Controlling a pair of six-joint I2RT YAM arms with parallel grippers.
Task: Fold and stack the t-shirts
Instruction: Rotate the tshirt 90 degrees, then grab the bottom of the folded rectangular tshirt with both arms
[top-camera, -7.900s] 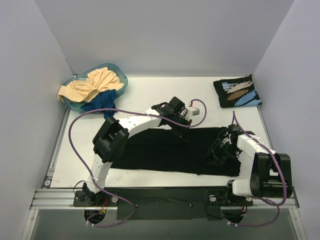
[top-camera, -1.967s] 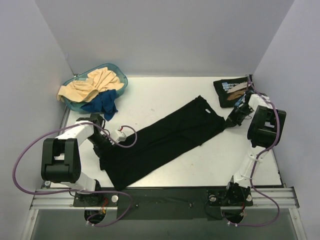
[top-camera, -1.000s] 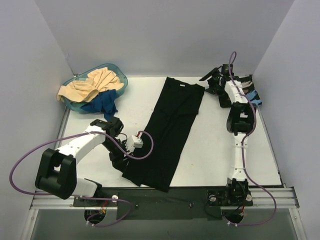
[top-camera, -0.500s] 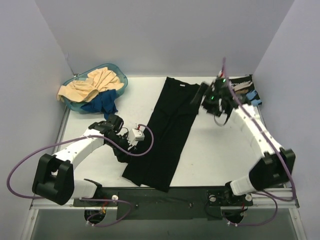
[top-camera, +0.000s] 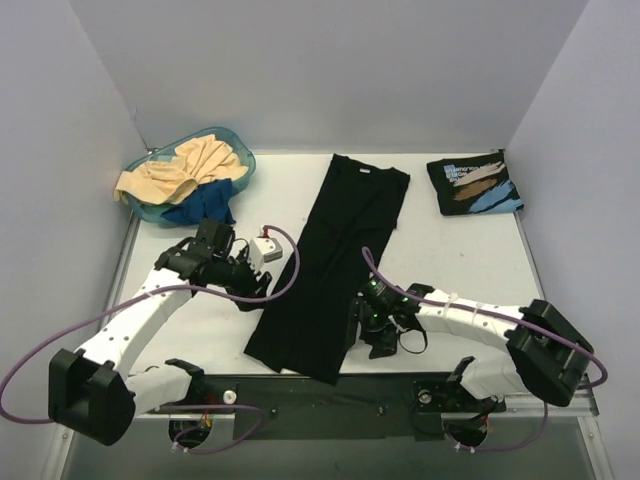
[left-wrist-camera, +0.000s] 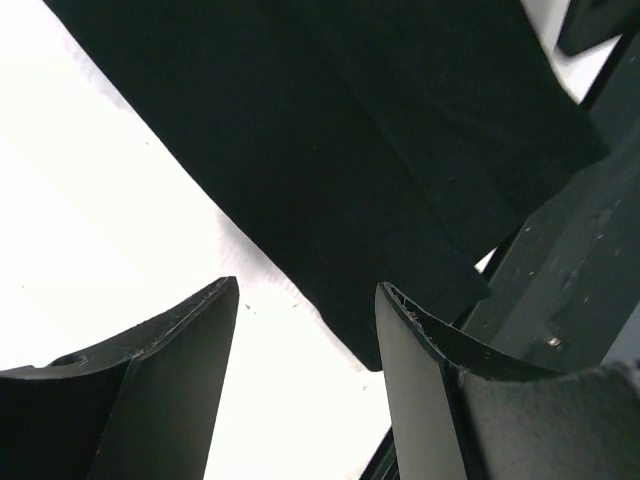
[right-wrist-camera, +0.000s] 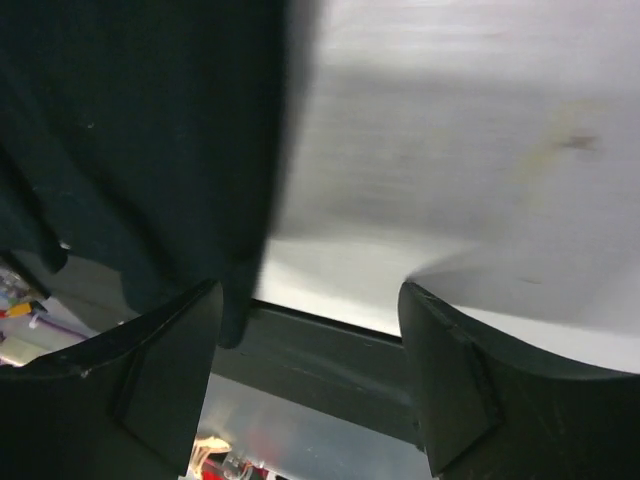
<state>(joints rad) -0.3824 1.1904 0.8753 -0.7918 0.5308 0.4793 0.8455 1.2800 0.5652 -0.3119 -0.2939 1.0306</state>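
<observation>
The plain black t-shirt lies at a slant with its near corner over the front bar, so the robot's right gripper should grab that corner (top-camera: 331, 376) and pull the t-shirt straight before folding.
A plain black t-shirt (top-camera: 340, 260), folded into a long strip, lies on the white table from the back centre to the near edge. My left gripper (top-camera: 252, 290) is open beside its left edge, over bare table, with the shirt's near corner (left-wrist-camera: 380, 130) just ahead of the gripper (left-wrist-camera: 305, 290). At the strip's right edge near the front, my right gripper (top-camera: 362, 328) is also open. In the right wrist view the cloth (right-wrist-camera: 130, 130) sits to the left of that gripper (right-wrist-camera: 310, 290), and nothing is between its fingers. A folded printed black t-shirt (top-camera: 475, 183) lies at the back right.
A teal basin (top-camera: 235, 160) at the back left holds a beige t-shirt (top-camera: 180, 172), and a dark blue t-shirt (top-camera: 205, 205) hangs over its rim. The dark front rail (right-wrist-camera: 340, 360) runs just past the shirt's near end. Grey walls close in three sides.
My right arm has swung from the back right corner down to the shirt's near right edge. My left gripper has drawn back to the left. The black shirt has been turned from lying across the table to running back to front.
</observation>
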